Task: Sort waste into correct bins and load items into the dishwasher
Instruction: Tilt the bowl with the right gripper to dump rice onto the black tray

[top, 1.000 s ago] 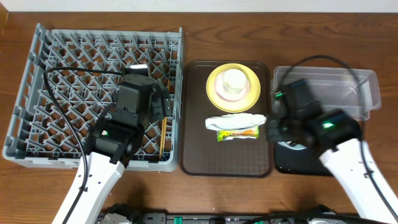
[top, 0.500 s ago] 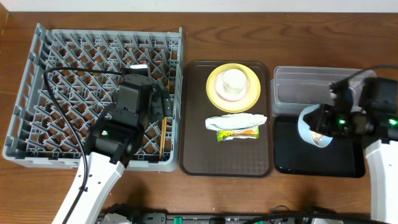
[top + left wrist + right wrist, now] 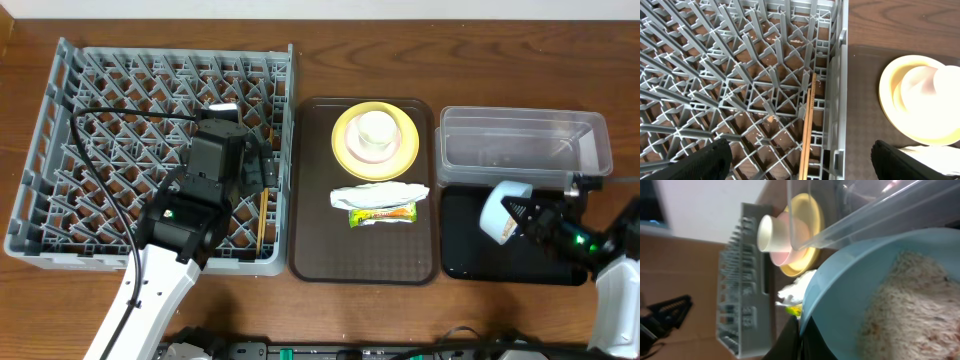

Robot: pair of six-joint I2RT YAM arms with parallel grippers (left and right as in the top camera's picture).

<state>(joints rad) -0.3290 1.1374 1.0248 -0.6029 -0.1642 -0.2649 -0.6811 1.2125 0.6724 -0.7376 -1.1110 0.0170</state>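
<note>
Next, I let go of the light blue bowl, now tipped over the black tray, with my right gripper so it rests on the brown serving tray's front corner (image 3: 334, 243) near the rack.
My right gripper (image 3: 521, 216) is shut on the rim of the light blue bowl (image 3: 501, 210), which hangs tipped on its side over the black tray (image 3: 470, 262). In the right wrist view the bowl (image 3: 840, 305) holds whitish rice-like food (image 3: 910, 310), with my fingers (image 3: 796, 340) pinching its rim. My left gripper (image 3: 256, 172) stands open over the grey dish rack (image 3: 100, 150). The chopsticks (image 3: 809, 125) lie in the rack below it, between the black fingers (image 3: 705, 162). The cream cup (image 3: 375, 130) stands on the yellow plate (image 3: 347, 150). The paper wrapper (image 3: 378, 194) and the green-and-yellow packet (image 3: 382, 214) lie in front of them.
The plate, wrapper and packet rest on a dark brown serving tray (image 3: 365, 255) between the rack and the bins. The clear tub (image 3: 525, 150) stands behind the black tray. The left arm's cable loops over the rack (image 3: 75, 130).
My right arm has swung out to the right and lower, carrying the bowl, which now shows tipped over the black tray. The left arm has not moved.
</note>
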